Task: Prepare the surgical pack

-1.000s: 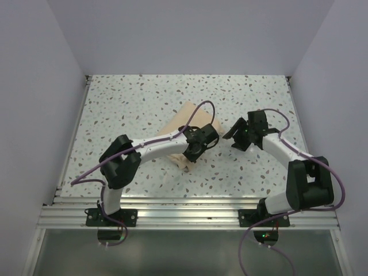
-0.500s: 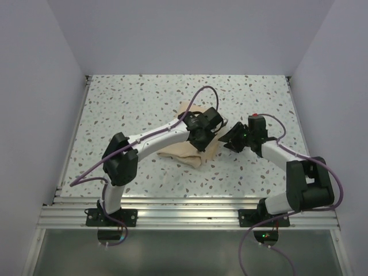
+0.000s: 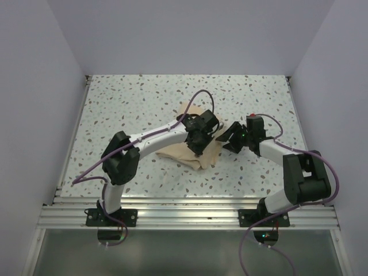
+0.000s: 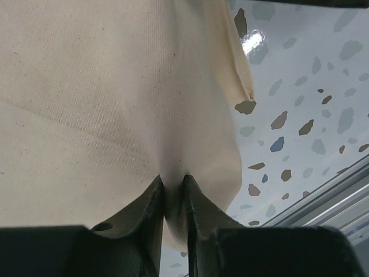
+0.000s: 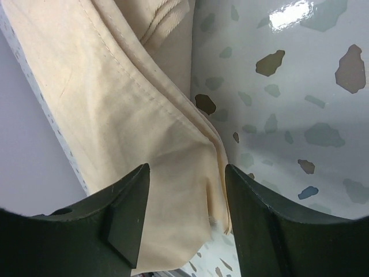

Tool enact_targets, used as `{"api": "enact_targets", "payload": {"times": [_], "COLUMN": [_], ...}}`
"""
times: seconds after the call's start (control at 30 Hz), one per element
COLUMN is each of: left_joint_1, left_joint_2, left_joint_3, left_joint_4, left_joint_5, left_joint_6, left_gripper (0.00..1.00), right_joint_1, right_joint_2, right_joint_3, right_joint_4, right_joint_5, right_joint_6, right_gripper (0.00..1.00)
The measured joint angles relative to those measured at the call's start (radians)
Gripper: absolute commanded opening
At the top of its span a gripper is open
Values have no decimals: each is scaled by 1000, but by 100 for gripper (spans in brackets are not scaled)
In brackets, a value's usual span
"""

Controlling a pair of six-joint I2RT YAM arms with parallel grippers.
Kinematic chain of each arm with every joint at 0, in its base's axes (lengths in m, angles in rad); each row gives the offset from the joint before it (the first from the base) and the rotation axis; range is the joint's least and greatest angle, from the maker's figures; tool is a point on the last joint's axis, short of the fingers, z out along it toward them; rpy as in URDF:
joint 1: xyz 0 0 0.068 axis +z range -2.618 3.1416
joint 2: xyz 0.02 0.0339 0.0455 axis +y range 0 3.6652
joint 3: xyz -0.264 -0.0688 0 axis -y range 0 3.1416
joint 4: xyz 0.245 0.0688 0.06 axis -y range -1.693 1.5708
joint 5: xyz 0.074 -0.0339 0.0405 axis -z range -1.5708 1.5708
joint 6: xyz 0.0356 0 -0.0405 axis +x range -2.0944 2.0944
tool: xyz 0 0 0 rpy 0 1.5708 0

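Note:
Next, I lay the fold down, open and pinch the cloth nearer its edge (image 4: 232, 183), because a wide flap of cloth lies beyond my left gripper's pinch.
The surgical pack shows only as a folded beige cloth bundle (image 3: 175, 150) lying mid-table. My left gripper (image 3: 198, 142) sits over the bundle's right part. In the left wrist view its jaws (image 4: 173, 180) are shut on a pinched-up fold of the cloth (image 4: 115, 86). My right gripper (image 3: 225, 140) is at the bundle's right edge, low over the table. Its jaws (image 5: 185, 170) stand open, with the layered hem and corner of the cloth (image 5: 115, 115) lying between the fingers and not pinched. No tray, instruments or gauze are in view.
The speckled tabletop (image 3: 126, 103) is closed in by plain walls at the left, back and right. An aluminium rail (image 3: 184, 215) runs along the near edge and shows in the left wrist view (image 4: 340, 196). The purple cable of the left arm (image 3: 198, 100) loops above the bundle.
The right gripper has swung left and down to the bundle's right edge. The left gripper has edged slightly right over the bundle, and the cloth's near corner has shifted right with it.

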Motion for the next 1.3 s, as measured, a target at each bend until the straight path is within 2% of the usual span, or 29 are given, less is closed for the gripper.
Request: {"api": "enact_targets", "payload": {"times": [0.03,0.13,0.23,0.33,0.73,0.77,0.83,0.97,1.0,1.1,1.17,1.3], "left_joint_1": [-2,-13,-32,-55,-100,-101,-103,-106,-106,-109,-113,-116], "left_joint_2": [0,0,0,0,37,37,37,39,40,43,45,48], "left_joint_3": [-15,-40,-54,-64,-69,-72,-79,-85,-85,-85,-85,-85], "left_joint_4": [7,25,41,52,59,63,69,78,78,79,80,82], "left_joint_5": [4,9,5,-5,-103,-108,-121,-138,-140,-149,-161,-172], "left_joint_6": [-6,-16,-19,-25,-37,-39,-42,-46,-47,-49,-55,-62], "left_gripper": [29,33,43,47,47,44,31,26,18,11,0,0], "right_joint_1": [0,0,0,-6,-35,-36,-37,-42,-43,-46,-47,-47], "right_joint_2": [0,-2,-19,-55,-87,-92,-100,-113,-115,-117,-117,-117], "right_joint_3": [0,1,1,5,9,9,9,9,9,9,9,9], "right_joint_4": [-5,-38,-90,-139,-203,-205,-206,-206,-206,-206,-207,-207], "right_joint_5": [0,13,43,64,87,87,87,87,87,87,87,87], "right_joint_6": [-2,-17,-31,-50,-72,-72,-72,-72,-72,-72,-72,-72], "right_gripper": [59,59,60,59,58,58,58,58,58,58,58,58]}}
